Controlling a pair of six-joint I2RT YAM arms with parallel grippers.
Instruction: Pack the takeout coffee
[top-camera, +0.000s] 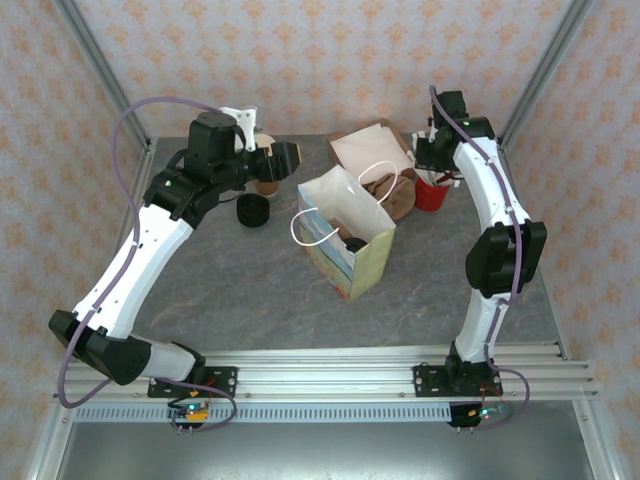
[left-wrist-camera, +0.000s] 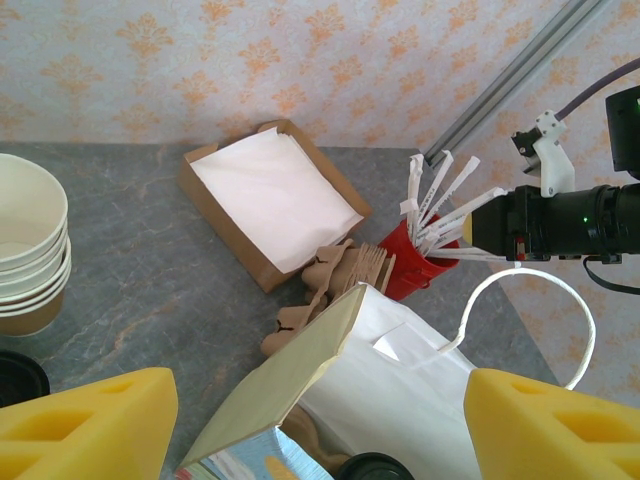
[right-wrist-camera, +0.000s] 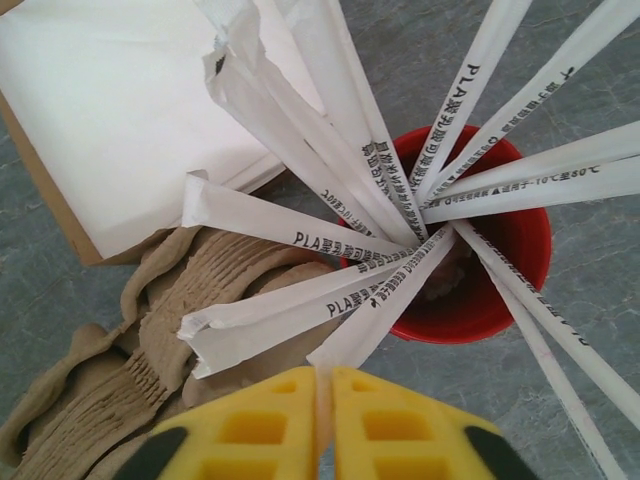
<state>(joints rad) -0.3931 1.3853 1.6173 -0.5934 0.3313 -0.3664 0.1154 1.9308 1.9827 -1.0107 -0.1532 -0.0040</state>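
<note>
Next, my right gripper releases the wrapped straw inside the open paper bag (top-camera: 346, 232), next to the black lid of the takeout coffee.
The takeout coffee stands inside the open paper bag (top-camera: 372, 252) in the middle of the table; only its black lid (top-camera: 355, 243) (left-wrist-camera: 375, 467) shows, deep in the bag (left-wrist-camera: 400, 390). My left gripper (top-camera: 285, 158) (left-wrist-camera: 320, 430) hangs open above and behind the bag's mouth, with nothing between its yellow fingers. My right gripper (top-camera: 430, 165) (right-wrist-camera: 322, 400) is over the red cup (top-camera: 432, 192) (right-wrist-camera: 505, 290) of wrapped straws. It is shut on the free end of one wrapped straw (right-wrist-camera: 390, 300), whose other end sits in the cup.
A brown box of white napkins (top-camera: 370, 150) (left-wrist-camera: 270, 195) lies behind the bag, with a pile of brown pulp pieces (top-camera: 395, 198) (left-wrist-camera: 340, 280) (right-wrist-camera: 150, 340) beside it. Lidless cream cups (top-camera: 265, 183) (left-wrist-camera: 25, 250) and loose black lids (top-camera: 252, 211) (left-wrist-camera: 15, 378) stand to the left.
</note>
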